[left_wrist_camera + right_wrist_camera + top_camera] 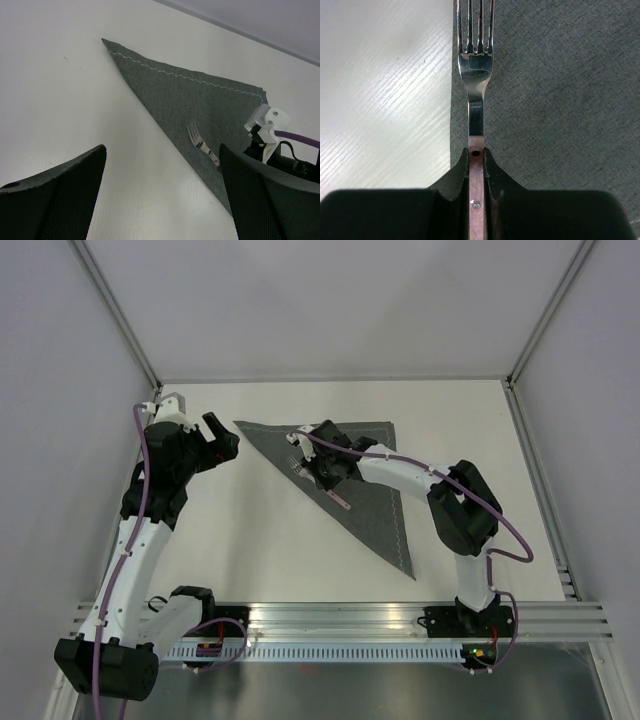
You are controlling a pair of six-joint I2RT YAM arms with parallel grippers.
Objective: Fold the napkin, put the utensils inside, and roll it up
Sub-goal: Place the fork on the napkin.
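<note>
I will let go of the fork with my right gripper on the dark grey napkin, lengthwise just inside its long folded edge [310, 487] [466, 110].
The dark grey napkin [385, 515] lies folded into a triangle on the white table, its stitched hem along the far and right sides. It also shows in the left wrist view [190, 95] and the right wrist view [560, 100]. My right gripper [325, 475] is shut on the pink handle of a fork [476, 70], whose silvery tines [293, 466] point left along the napkin's long folded edge. I cannot tell whether the fork rests on the cloth. The fork [200, 142] is the only utensil in view. My left gripper [222, 435] is open and empty, hovering left of the napkin's far-left corner.
The white table [250, 540] is closed in by pale walls at the back and both sides. An aluminium rail [350, 625] with the arm bases runs along the near edge. The right arm [460, 505] reaches across the napkin's right part.
</note>
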